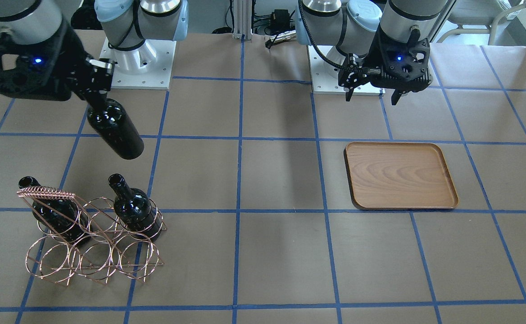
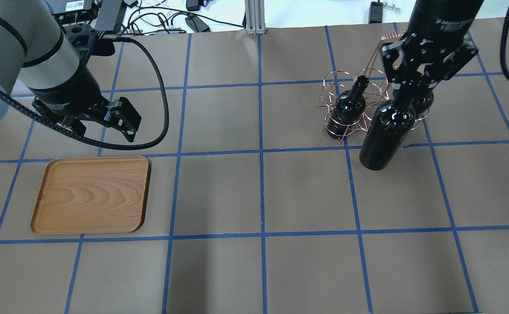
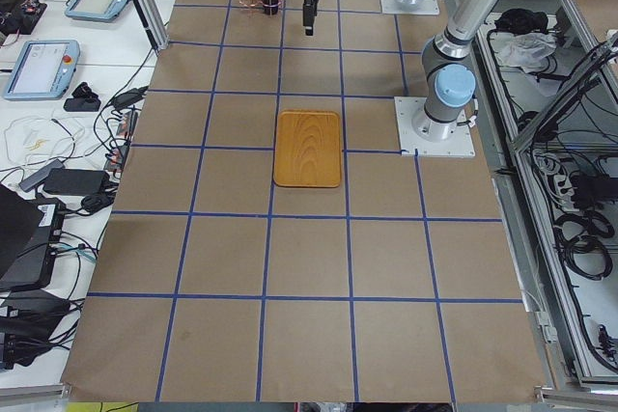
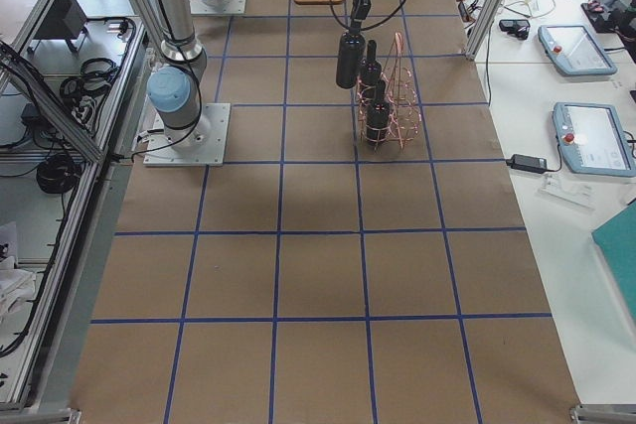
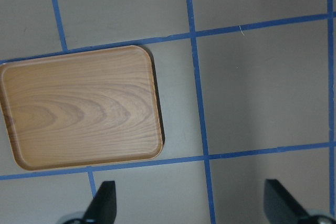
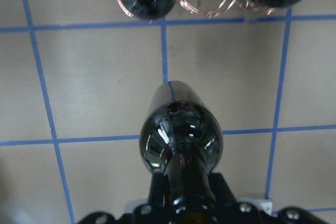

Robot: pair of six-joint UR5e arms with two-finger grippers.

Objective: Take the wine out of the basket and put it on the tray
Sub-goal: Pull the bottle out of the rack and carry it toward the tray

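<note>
The robot's right gripper will release the wine bottle on the bare table (image 1: 312, 201) next to the wooden tray, facing the basket.
My right gripper (image 1: 95, 92) is shut on the neck of a near-black wine bottle (image 1: 115, 129), which hangs in the air, clear of the copper wire basket (image 1: 92, 245). The right wrist view shows this bottle (image 6: 181, 135) from above, over bare table. Two more bottles (image 1: 55, 211) (image 1: 134, 209) stand in the basket's rings. In the overhead view the held bottle (image 2: 385, 135) is just in front of the basket (image 2: 339, 126). The wooden tray (image 1: 400, 175) (image 2: 91, 194) lies empty on the other side of the table. My left gripper (image 2: 106, 130) hovers open and empty behind the tray (image 5: 79, 108).
The table is covered in brown paper with a blue tape grid. The arms' white base plates (image 1: 139, 67) (image 1: 335, 78) sit at the robot's edge. Cables and a metal post (image 2: 252, 17) lie along the far edge.
</note>
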